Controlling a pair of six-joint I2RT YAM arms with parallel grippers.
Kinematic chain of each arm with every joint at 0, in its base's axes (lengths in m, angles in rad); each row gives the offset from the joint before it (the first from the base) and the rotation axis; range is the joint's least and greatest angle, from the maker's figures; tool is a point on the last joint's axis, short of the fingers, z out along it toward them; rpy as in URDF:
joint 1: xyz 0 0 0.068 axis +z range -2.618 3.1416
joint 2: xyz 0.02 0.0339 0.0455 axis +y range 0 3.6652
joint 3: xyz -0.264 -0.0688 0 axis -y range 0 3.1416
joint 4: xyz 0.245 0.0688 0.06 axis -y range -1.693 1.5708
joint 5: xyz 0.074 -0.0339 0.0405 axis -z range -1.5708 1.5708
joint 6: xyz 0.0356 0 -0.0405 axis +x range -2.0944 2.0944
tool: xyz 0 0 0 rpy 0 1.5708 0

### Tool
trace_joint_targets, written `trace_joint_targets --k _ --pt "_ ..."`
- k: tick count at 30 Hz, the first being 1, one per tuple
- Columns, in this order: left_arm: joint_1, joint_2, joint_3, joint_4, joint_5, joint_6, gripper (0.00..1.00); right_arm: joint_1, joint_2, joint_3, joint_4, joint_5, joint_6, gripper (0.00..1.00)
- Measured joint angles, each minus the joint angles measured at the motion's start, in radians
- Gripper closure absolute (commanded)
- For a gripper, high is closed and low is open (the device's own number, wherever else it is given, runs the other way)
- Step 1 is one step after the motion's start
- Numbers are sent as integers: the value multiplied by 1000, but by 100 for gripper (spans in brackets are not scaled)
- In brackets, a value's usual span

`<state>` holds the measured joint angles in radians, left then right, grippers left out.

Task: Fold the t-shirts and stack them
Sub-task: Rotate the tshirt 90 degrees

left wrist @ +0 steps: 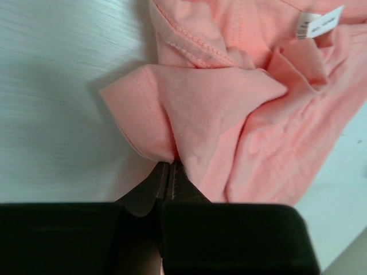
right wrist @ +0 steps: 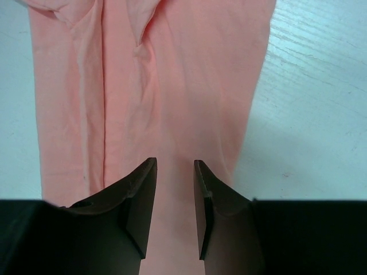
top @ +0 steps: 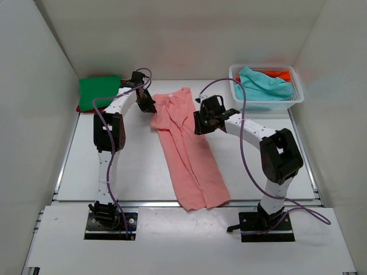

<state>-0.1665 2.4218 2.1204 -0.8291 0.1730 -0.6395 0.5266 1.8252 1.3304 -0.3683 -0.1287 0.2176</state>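
My left gripper is going to let go of the fold of sleeve on the salmon-pink t-shirt's upper middle (top: pixel 179 110), just below the collar.
A salmon-pink t-shirt (top: pixel 189 149) lies as a long narrow strip down the middle of the table. My left gripper (top: pixel 148 105) is shut on a fold of its sleeve at the top left corner (left wrist: pixel 166 132); a white label (left wrist: pixel 319 24) shows near the collar. My right gripper (top: pixel 200 121) is open and empty, hovering over the shirt's right side (right wrist: pixel 172 86). A folded green t-shirt (top: pixel 99 91) lies on a red one (top: pixel 79 107) at the back left. A teal t-shirt (top: pixel 262 83) and an orange one (top: pixel 280 74) lie in the basket.
A white lattice plastic basket (top: pixel 297 96) stands at the back right. White walls close in the table on the left, right and back. The table's front edge (top: pixel 143 203) runs just before the arm bases.
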Motion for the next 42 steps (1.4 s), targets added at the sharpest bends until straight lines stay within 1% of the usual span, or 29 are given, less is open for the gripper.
trace_joint_targets --k 10,16,17,18,28,31,35,38,40,42 --pt "-2 0 53 15 69 -87 93 -14 -1 -1 2 -8 -1 71" --pt "1 -1 94 21 82 -105 81 -33 -1 -1 3 -11 -1 71" --pt "3 -2 94 20 82 -104 83 -36 -1 -1 3 -11 -2 70" --pt "5 -2 93 18 83 -104 100 -38 -1 -1 3 -11 -2 71" --pt "-1 -9 85 23 90 -120 100 -40 -4 -14 12 -15 -5 71" --pt "-20 -8 130 37 105 -152 100 -45 -11 -32 14 -17 -6 70" --pt "-55 3 225 97 147 -219 100 -56 -27 -60 17 -19 -8 71" --pt "-85 29 287 173 199 -270 95 -64 -38 -73 18 -18 -9 71" --pt "-101 64 324 222 243 -303 83 -68 -43 -79 19 -18 -10 71" --pt "-114 117 364 255 290 -327 51 -72 -50 -89 19 -18 -10 71"
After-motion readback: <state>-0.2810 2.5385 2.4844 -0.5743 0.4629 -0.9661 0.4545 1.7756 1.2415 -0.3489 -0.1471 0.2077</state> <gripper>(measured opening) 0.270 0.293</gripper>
